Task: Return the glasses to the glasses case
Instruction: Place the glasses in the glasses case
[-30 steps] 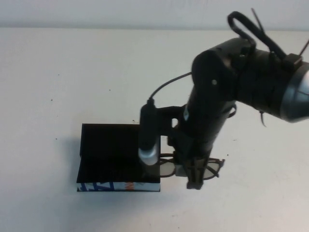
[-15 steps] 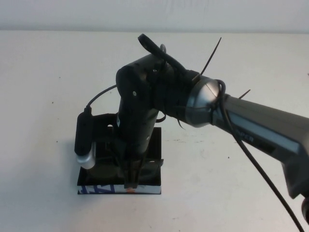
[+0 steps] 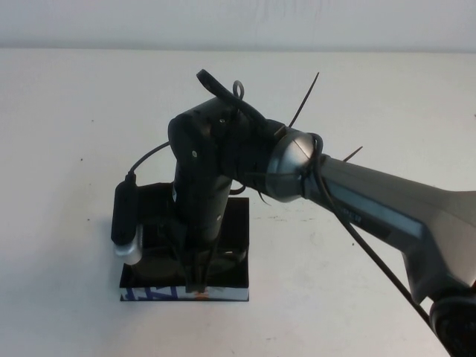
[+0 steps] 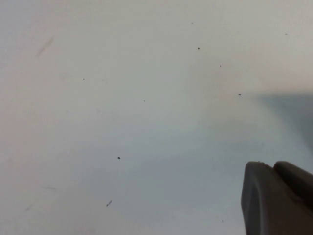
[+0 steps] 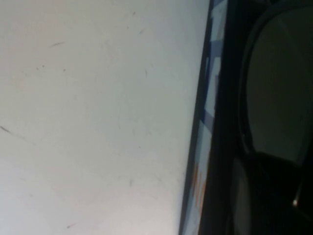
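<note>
The robot's right gripper will release the glasses on the tray's bottom, just behind the case's printed blue-white side (image 3: 186, 269) (image 5: 276, 156).
The glasses case (image 3: 156, 292) lies open on the white table at the front left, its printed blue-white side facing me. My right gripper (image 3: 198, 281) hangs straight down over the case's open tray, shut on the glasses (image 5: 278, 83). They sit low inside the case. In the high view the arm hides most of them. In the right wrist view a lens and the dark frame lie just inside the case's printed side (image 5: 204, 122). My left gripper (image 4: 278, 205) shows only in its own wrist view, over bare table.
The right arm (image 3: 357, 204) stretches from the front right across the table's middle to the case, with its wrist camera (image 3: 125, 223) hanging over the case's left end. White table (image 3: 74, 111) lies all round.
My right gripper has carried the glasses left, from the table beside the case's right end to over the case, and has lowered slightly into it.
</note>
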